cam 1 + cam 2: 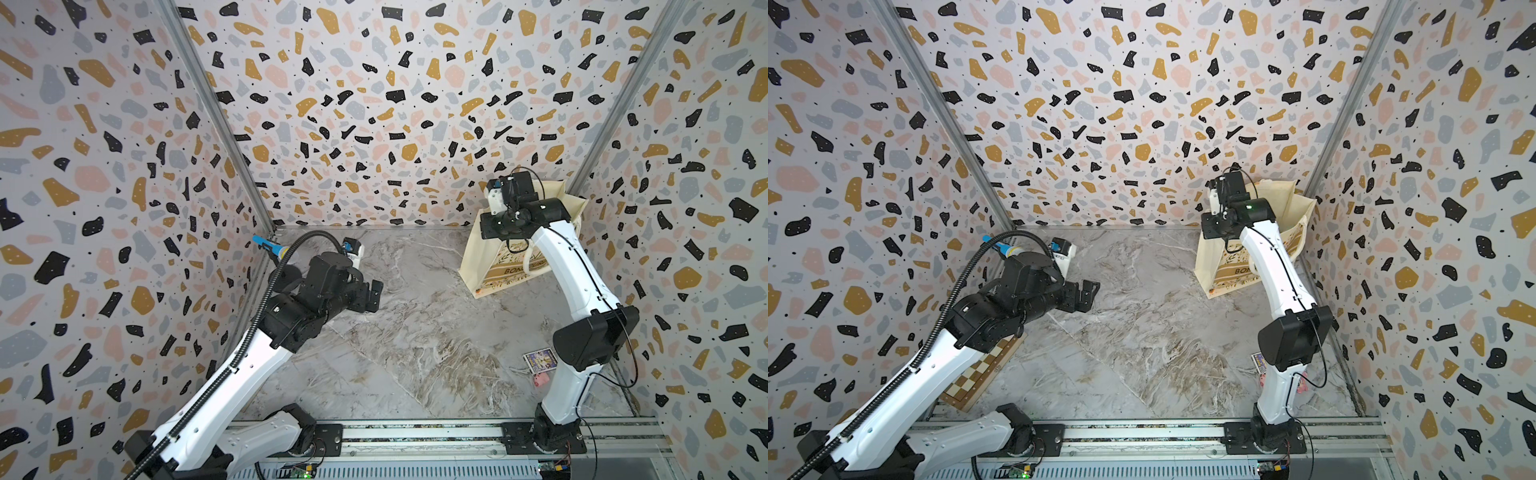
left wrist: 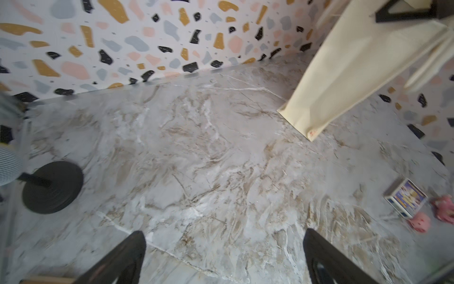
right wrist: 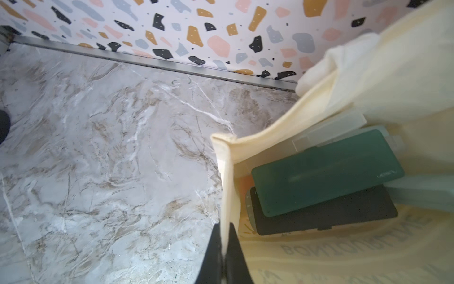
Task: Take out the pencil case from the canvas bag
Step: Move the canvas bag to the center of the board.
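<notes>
Next, my right gripper lets go of the canvas bag on the bare marble in the middle of the table (image 1: 413, 310).
The cream canvas bag (image 1: 494, 266) stands upright at the table's back right, seen in both top views (image 1: 1221, 266) and in the left wrist view (image 2: 356, 73). My right gripper (image 3: 224, 225) is shut on the bag's side wall (image 3: 227, 177) at its rim, one finger outside and one inside. Inside the bag a dark green flat pencil case (image 3: 326, 172) lies on a black case (image 3: 324, 216), with translucent cases behind. My left gripper (image 2: 223, 232) hangs open and empty over the marble table, at mid left in both top views (image 1: 370, 295) (image 1: 1084, 293).
A small printed card box (image 2: 405, 198) and pink toys (image 2: 420, 221) lie near the right arm's base. A black round stand base (image 2: 52, 186) and a blue microphone (image 1: 268, 245) sit at the back left. A chessboard (image 1: 984, 370) lies under the left arm. Patterned walls enclose three sides.
</notes>
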### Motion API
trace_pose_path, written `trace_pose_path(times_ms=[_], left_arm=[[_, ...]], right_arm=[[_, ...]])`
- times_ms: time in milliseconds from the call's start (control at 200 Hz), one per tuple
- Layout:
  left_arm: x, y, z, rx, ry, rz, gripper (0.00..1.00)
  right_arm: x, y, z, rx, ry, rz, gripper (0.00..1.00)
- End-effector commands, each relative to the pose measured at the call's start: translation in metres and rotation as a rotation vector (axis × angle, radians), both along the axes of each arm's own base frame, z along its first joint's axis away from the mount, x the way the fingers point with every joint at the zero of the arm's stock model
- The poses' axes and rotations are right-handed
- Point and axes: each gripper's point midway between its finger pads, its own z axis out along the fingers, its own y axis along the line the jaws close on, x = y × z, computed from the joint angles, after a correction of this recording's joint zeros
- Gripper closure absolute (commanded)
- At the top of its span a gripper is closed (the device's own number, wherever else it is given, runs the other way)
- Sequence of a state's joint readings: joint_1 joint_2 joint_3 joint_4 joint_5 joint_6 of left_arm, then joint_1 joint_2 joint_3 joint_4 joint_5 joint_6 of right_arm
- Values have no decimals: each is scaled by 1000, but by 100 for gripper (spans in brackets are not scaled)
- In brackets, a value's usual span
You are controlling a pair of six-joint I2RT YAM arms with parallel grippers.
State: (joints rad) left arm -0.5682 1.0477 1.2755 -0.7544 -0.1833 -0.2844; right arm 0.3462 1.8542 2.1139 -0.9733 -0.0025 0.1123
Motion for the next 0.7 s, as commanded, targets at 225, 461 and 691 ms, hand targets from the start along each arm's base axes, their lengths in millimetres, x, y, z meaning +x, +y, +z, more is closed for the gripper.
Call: trace_pose_path(times_ms=[225, 461, 691], left_arm=[[-14, 85, 33, -6, -89, 299, 1], [-18, 88, 32, -13, -82, 299, 0], [-17, 87, 30, 3, -89, 284, 0]], right_arm=[[-83, 146, 41, 57, -126, 379, 100], [-174, 211, 21, 10, -124, 631, 100], [-212, 187, 22, 46, -163, 637, 100]])
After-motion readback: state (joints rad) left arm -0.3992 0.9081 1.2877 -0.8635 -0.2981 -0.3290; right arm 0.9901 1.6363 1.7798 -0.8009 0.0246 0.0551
